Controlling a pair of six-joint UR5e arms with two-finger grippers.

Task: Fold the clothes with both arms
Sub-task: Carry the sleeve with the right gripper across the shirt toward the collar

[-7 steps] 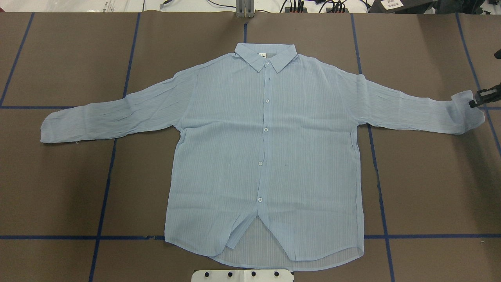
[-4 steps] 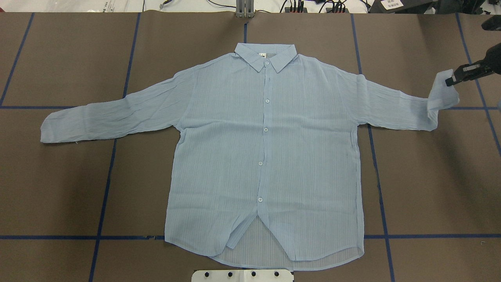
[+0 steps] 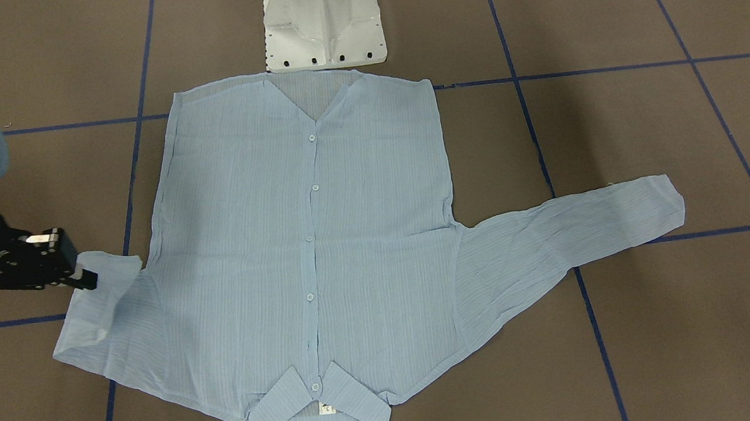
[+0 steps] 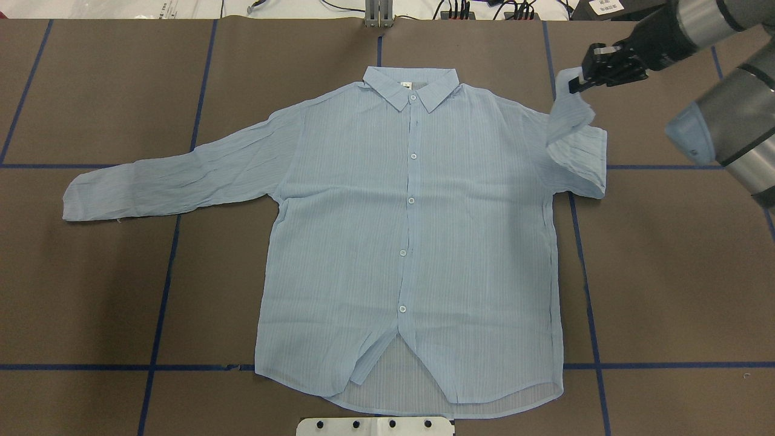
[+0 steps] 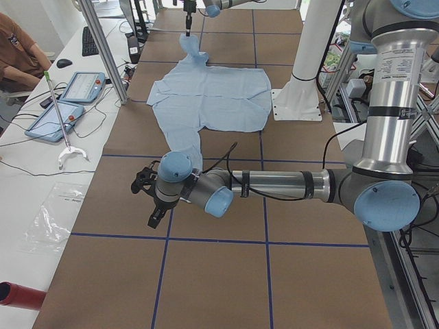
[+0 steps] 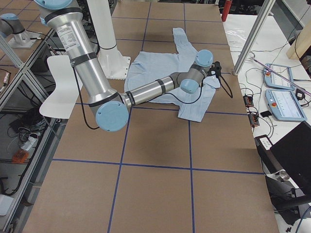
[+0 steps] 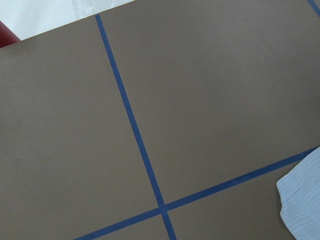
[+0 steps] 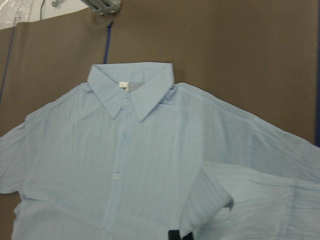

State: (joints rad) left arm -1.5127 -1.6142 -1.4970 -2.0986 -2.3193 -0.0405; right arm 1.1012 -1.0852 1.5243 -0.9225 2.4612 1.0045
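Next, my right gripper lets go of the cuff on the shirt's chest [image 3: 425,285] [image 8: 49,167] next to the seam of the flat, outstretched sleeve.
The light-blue shirt [image 4: 412,242] lies flat and buttoned on the brown table, collar at the far side [image 3: 301,231] [image 8: 125,150]. My right gripper [image 4: 575,82] [image 3: 89,278] is shut on the right sleeve's cuff [image 4: 566,106] and holds it raised beside the right shoulder, so the sleeve [image 4: 584,157] doubles back on itself. The left sleeve [image 4: 169,181] stays stretched out flat. My left gripper [image 5: 154,218] hovers over bare table past that sleeve's cuff [image 7: 305,200]. It shows only in the exterior left view, with its fingers open.
The white pedestal base [image 3: 322,23] stands at the shirt's hem. Blue tape lines [image 4: 163,272] grid the table. Cables and plugs [image 4: 460,9] line the far edge. A seated person [image 5: 17,48], tablets [image 5: 75,86] and a red object [image 5: 20,295] occupy the side desk.
The right gripper has carried the cuff up and inward from the table's right edge toward the shoulder. The sleeve has folded back over itself. The shirt's body and left sleeve have not moved.
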